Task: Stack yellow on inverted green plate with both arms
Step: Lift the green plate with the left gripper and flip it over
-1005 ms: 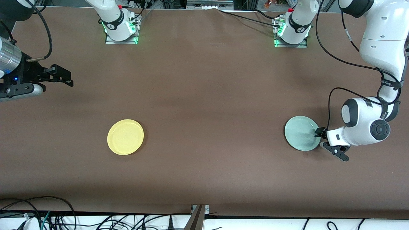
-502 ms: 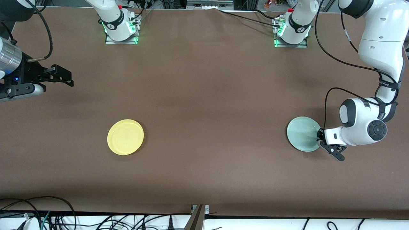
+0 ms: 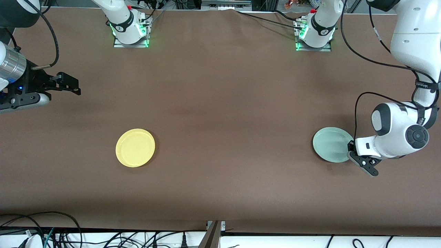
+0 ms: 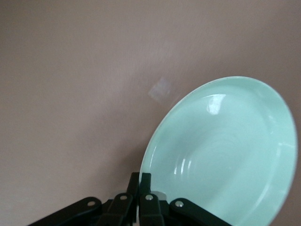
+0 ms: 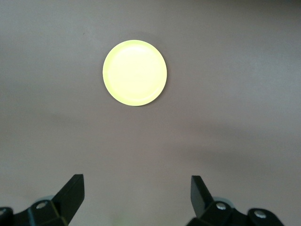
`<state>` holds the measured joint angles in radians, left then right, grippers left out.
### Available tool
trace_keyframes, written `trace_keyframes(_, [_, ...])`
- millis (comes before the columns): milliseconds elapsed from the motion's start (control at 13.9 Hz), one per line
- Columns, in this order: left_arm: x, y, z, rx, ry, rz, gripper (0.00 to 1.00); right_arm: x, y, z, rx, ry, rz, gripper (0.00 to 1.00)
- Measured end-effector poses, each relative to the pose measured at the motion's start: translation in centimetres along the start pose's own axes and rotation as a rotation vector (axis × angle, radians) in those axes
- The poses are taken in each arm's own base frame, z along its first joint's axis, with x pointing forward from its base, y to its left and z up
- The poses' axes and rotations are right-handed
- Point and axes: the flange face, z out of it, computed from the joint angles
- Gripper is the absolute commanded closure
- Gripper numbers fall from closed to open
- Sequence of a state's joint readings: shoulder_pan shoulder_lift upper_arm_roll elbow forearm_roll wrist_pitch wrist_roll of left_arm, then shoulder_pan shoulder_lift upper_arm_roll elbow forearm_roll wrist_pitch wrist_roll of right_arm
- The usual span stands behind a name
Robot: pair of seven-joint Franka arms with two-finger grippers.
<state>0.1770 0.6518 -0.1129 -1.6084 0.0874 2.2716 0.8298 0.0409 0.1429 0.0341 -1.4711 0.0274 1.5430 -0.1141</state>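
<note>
The robot's left gripper will release the pale green plate upside down, on the bare brown table (image 3: pixel 248 126) just beyond its middle from the yellow plate.
The pale green plate (image 3: pixel 332 144) is at the left arm's end of the table, tilted, its hollow side showing in the left wrist view (image 4: pixel 225 155). My left gripper (image 3: pixel 351 150) is shut on its rim, seen pinching the edge in the left wrist view (image 4: pixel 141 181). The yellow plate (image 3: pixel 135 147) lies flat, right side up, toward the right arm's end of the table; it also shows in the right wrist view (image 5: pixel 135 72). My right gripper (image 3: pixel 70 88) is open and empty, held above the table at the right arm's end, apart from the yellow plate.
The brown table (image 3: pixel 220 113) carries only the two plates. The two arm bases (image 3: pixel 130 31) (image 3: pixel 314 34) stand along the table's edge farthest from the front camera. Cables (image 3: pixel 41 230) hang below the near edge.
My left gripper has drawn the green plate slightly toward the left arm's end of the table, tilting it. My right gripper has barely shifted.
</note>
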Motion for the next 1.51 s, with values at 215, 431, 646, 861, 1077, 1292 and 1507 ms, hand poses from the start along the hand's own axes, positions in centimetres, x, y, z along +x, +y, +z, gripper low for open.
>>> trace_keyframes(215, [3.5,2.3,-5.0,0.095,-0.025,0.084,1.0,0.0,0.0,0.0,0.0,0.001,0.0,0.0])
trace_keyframes(431, [6.6,5.1,-8.9,0.174,-0.116,0.138,1.0,-0.1,0.0,-0.2,0.0,0.003,-0.001,0.0])
trace_keyframes(646, [10.8,9.1,-11.7,0.274,-0.186,0.116,1.0,-0.1,0.1,-0.3,-0.001,0.005,0.001,0.0])
trace_keyframes(861, [15.2,16.0,-11.7,0.435,-0.28,0.079,1.0,-0.2,0.2,-0.3,-0.001,0.007,0.003,0.0])
trace_keyframes(1077, [18.9,25.2,-10.1,0.605,-0.369,0.026,1.0,-0.2,0.3,-0.3,-0.001,0.008,0.003,0.0])
trace_keyframes(1292, [21.5,33.7,-7.6,0.785,-0.368,-0.118,1.0,-0.2,0.3,-0.3,-0.001,0.009,0.003,0.0])
trace_keyframes(1507, [22.9,38.9,-5.6,0.881,-0.311,-0.238,1.0,-0.1,0.5,-0.4,-0.003,0.019,0.006,0.0])
